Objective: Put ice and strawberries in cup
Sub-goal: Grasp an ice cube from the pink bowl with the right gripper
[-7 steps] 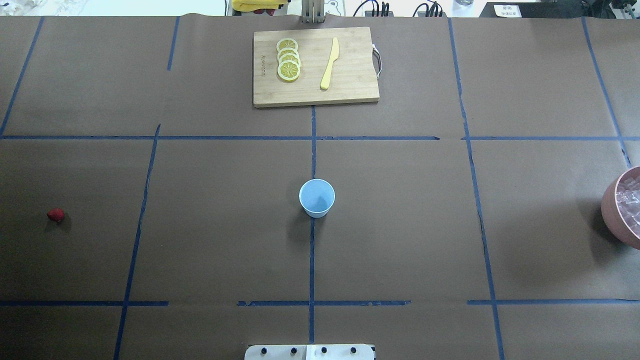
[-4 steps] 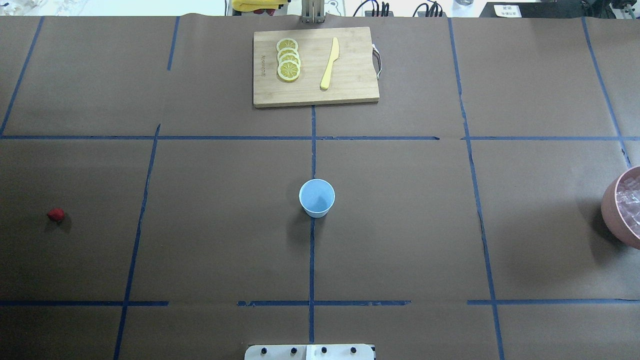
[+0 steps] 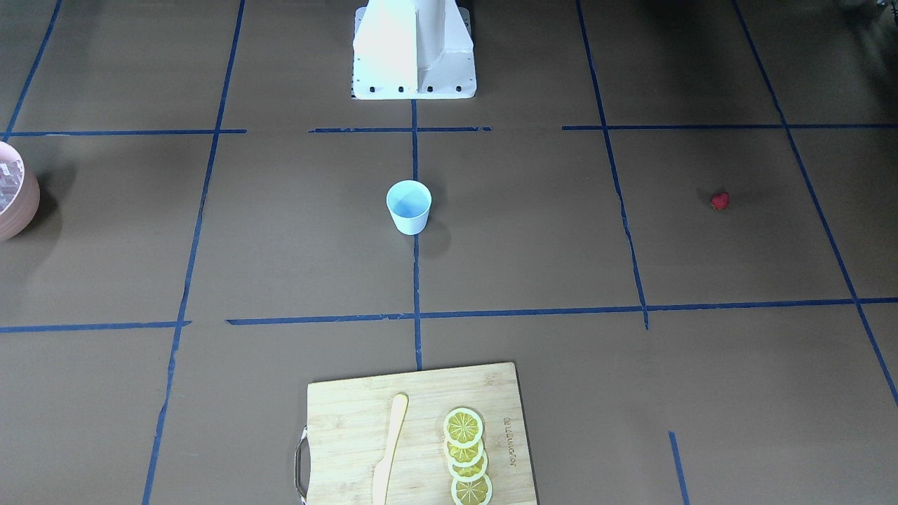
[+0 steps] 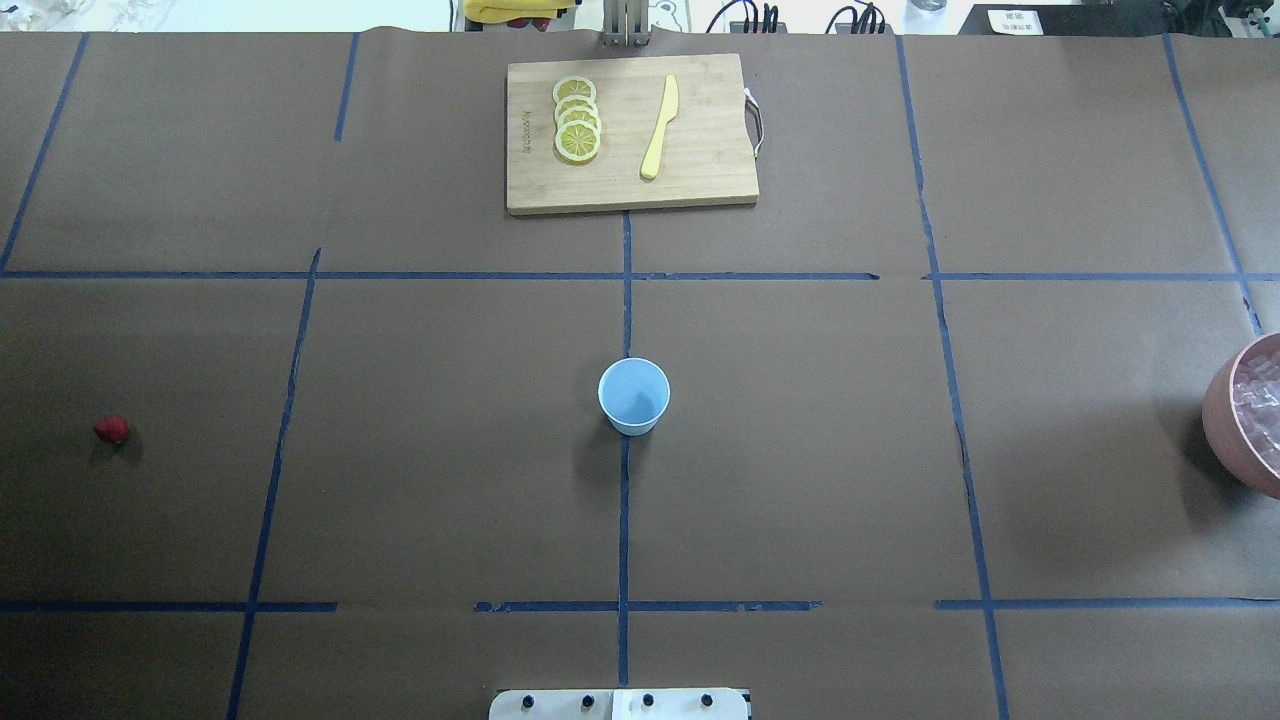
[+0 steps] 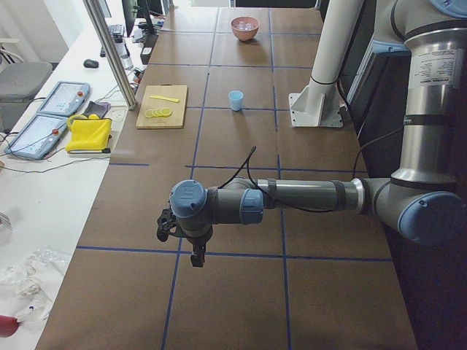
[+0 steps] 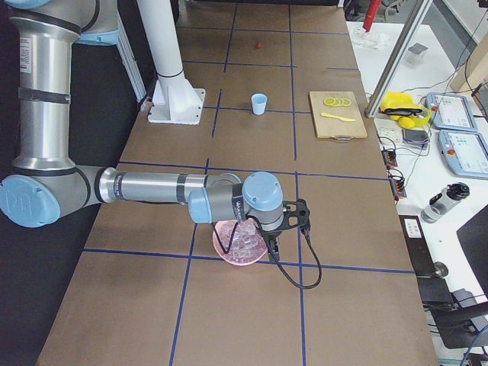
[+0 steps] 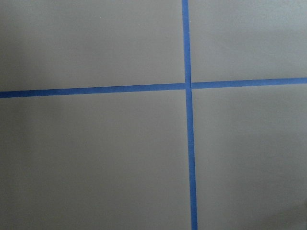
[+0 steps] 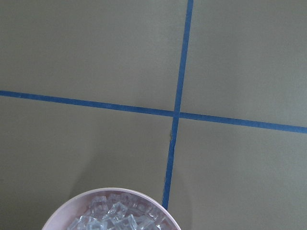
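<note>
My right gripper needs to reach into the pink bowl next and close on a piece of ice at the top of the pile (image 3: 8,177) (image 8: 106,224).
The pale blue cup (image 4: 634,396) stands upright at the table's middle, with nothing showing inside it. A small red strawberry (image 4: 112,430) lies alone far out on the robot's left side. Ice (image 4: 1258,405) fills the pink bowl (image 4: 1222,425) at the right edge, and the right wrist view shows the ice (image 8: 115,215) at its bottom edge. In the exterior right view my right gripper (image 6: 271,248) hangs over the bowl's rim (image 6: 221,238); I cannot tell if it is open. In the exterior left view my left gripper (image 5: 197,259) hangs over bare table far from the cup (image 5: 235,100); whether it is open or shut cannot be told.
A wooden cutting board (image 4: 700,180) at the far side carries several lemon slices (image 4: 577,118) and a yellow knife (image 4: 660,127). The robot's white base (image 3: 414,49) stands at the near edge. Blue tape lines cross the brown table cover.
</note>
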You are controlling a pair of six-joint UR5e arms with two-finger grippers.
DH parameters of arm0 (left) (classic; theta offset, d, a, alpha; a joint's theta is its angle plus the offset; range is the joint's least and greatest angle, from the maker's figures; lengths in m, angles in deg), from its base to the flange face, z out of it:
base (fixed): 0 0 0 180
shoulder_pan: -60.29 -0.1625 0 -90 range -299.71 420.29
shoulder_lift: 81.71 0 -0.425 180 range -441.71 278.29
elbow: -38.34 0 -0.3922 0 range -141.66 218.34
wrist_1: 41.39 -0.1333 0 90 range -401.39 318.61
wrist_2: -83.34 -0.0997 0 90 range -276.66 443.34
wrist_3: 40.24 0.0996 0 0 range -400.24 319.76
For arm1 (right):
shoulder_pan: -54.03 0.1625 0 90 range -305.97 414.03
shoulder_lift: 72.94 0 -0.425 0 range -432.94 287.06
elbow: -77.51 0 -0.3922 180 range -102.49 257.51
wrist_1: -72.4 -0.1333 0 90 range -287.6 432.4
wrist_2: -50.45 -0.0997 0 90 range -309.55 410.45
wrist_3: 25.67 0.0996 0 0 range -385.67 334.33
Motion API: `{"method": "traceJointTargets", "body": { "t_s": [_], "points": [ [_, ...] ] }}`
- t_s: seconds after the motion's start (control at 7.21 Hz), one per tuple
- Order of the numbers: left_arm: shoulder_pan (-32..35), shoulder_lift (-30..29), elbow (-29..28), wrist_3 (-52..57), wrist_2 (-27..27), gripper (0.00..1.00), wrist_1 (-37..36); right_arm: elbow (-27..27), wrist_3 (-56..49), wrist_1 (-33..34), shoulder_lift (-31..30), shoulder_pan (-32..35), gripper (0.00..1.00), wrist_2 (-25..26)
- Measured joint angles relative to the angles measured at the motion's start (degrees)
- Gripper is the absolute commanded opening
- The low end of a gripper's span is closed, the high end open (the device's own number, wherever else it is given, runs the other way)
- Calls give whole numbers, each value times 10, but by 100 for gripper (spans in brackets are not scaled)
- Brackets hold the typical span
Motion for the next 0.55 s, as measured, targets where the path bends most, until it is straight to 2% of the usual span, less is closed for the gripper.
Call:
{"method": "traceJointTargets", "body": {
  "t_s": [0.28, 0.55],
  "points": [
    [0, 0, 0, 0, 1, 100, 0, 9, -4, -27, -10, -24, 99, 4],
    [0, 1, -1, 0, 2, 100, 0, 28, -3, -57, -19, -69, 98, 38]
  ]
}}
